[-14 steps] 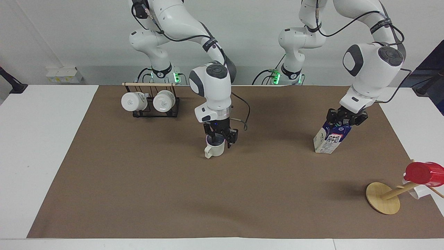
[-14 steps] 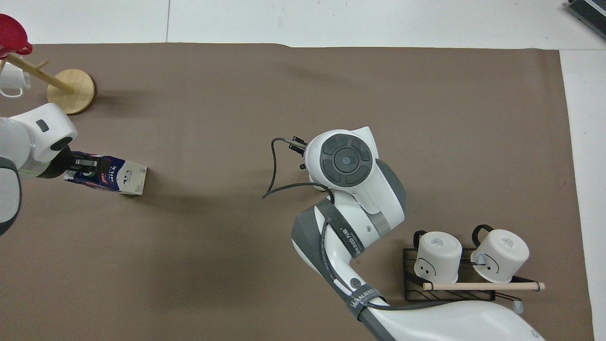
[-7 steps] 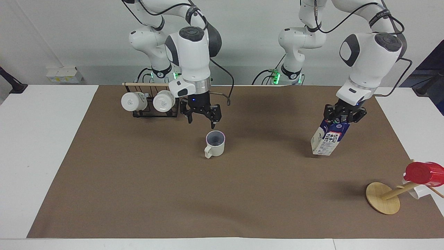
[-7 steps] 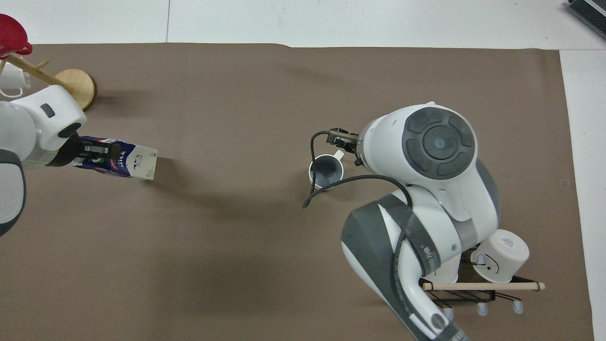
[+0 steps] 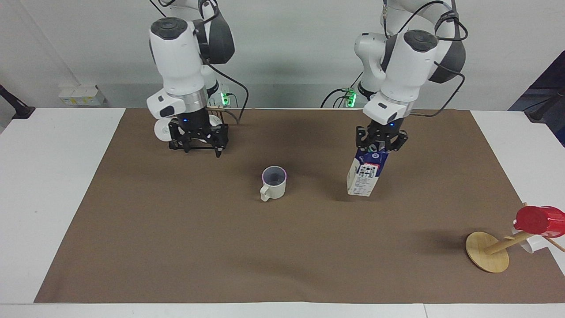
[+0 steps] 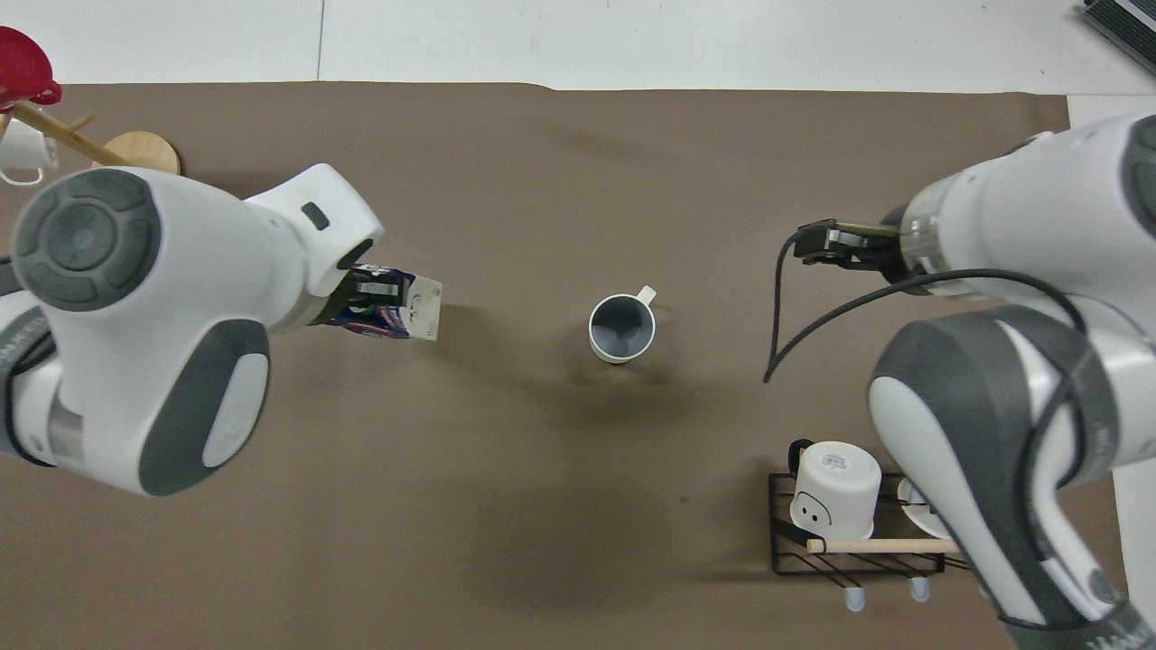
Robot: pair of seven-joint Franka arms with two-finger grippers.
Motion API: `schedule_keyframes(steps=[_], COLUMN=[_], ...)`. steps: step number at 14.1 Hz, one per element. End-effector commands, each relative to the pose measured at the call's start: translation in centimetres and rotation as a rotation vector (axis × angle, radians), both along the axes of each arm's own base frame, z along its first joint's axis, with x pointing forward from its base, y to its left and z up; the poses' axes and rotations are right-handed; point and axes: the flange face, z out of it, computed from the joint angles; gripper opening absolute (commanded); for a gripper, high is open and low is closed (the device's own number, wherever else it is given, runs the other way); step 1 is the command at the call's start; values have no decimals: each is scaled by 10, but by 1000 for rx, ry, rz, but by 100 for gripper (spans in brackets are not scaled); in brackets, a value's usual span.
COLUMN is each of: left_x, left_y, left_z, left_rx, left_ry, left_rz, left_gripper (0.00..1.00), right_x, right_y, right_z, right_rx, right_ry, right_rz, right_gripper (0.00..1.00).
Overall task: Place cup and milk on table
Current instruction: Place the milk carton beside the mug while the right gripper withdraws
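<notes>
The robot's left gripper will release the milk carton, now held tilted and still well away from the cup, on the brown sheet (image 6: 559,338) close beside the cream-white cup, with the handle pointing away.
The cream-white cup (image 5: 273,183) stands upright and alone on the brown sheet of the table (image 5: 176,247), near its middle; it also shows in the overhead view (image 6: 621,327). My right gripper (image 5: 201,142) is open and empty, raised over the sheet by the mug rack, well clear of the cup. My left gripper (image 5: 382,141) is shut on the top of the blue and white milk carton (image 5: 366,174). It holds the carton tilted and still well away from the cup, toward the left arm's end. I cannot tell whether its base touches the sheet. The carton (image 6: 397,307) shows under the left wrist.
A black wire rack (image 6: 858,533) with glossy white mugs (image 6: 835,487) stands near the robots at the right arm's end. A round wooden disc with a peg (image 5: 487,251) carrying a red cup (image 5: 538,219) stands far from the robots at the left arm's end.
My right gripper let go of the cup, rose and drew back toward the mug rack. My left gripper carried the milk carton toward the middle, closer to the cup, and brought it more upright.
</notes>
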Motion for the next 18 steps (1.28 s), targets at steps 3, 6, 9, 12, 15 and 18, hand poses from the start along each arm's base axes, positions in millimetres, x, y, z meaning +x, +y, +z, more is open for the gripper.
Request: schedule_keyframes(steps=[3,6,9,12,15,18], left_x=[-9,-17,-22,-26,-29,-31], left_y=[-73,-117,-140,-150,-153,-150], left_z=[-25,-50,-69,-63,-69,-75], left_rx=[-11,-32,-52,-77,-71,-63], left_ry=[38,26,41,28,36,50], left_rz=[38,36,48,38,25,25], left_gripper=[31,33,33,34,39,53], right_x=[-26,-33,-40,-51,-64,-76], right_y=[-70,-101,-120,-131,-133,-137], right_z=[28,37,62,97,116,132], right_rx=[4,-8,-6,-6,4,6], right_ry=[55,63,82,103,149,150], right_rz=[50,53,46,64,68,60], right_gripper=[100,100,100,100,100,100])
